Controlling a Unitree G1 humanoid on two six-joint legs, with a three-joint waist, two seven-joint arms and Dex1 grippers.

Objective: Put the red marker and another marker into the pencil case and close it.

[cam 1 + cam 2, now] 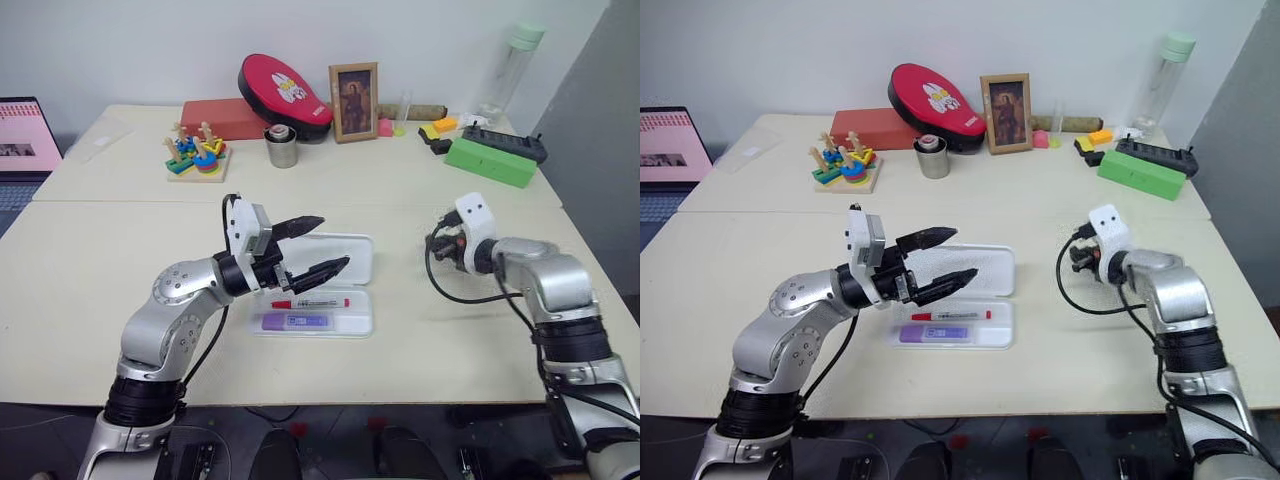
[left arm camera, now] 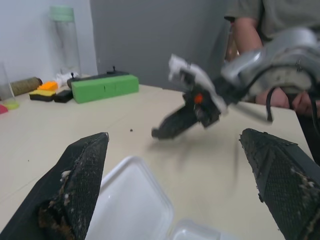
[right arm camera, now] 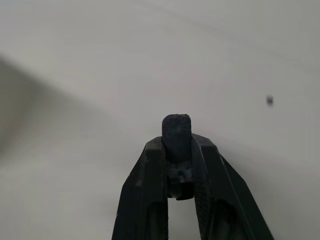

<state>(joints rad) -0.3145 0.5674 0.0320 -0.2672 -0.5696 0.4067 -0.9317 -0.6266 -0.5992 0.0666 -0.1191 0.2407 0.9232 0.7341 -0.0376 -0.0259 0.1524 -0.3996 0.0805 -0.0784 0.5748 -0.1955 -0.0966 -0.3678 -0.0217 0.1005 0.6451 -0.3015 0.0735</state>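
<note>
The small black piece, now held above the bare table, will be let go by my right gripper in the pencil case's empty compartment [image 1: 353, 319] beyond the end of the purple marker.
The white pencil case [image 1: 356, 252] lies open in the middle of the near table, lid flat behind its tray. In the tray the red marker [image 1: 310, 303] lies beside the purple marker [image 1: 295, 321], which is nearer to me. My left gripper [image 1: 334, 241] hovers open just above the case's left part, holding nothing. My right gripper [image 1: 437, 243] is off to the right of the case, above the bare table. In the right wrist view its fingers [image 3: 150, 170] are shut on a small black cap-like piece [image 3: 176, 127].
Along the back stand a green box [image 1: 490, 160], a red oval case [image 1: 283, 95], a picture frame [image 1: 354, 101], a metal cup [image 1: 282, 148], a stacking toy [image 1: 196, 155] and a bottle [image 1: 510, 70]. A laptop [image 1: 25, 135] sits far left. A person [image 2: 260, 20] stands beyond the table's right side.
</note>
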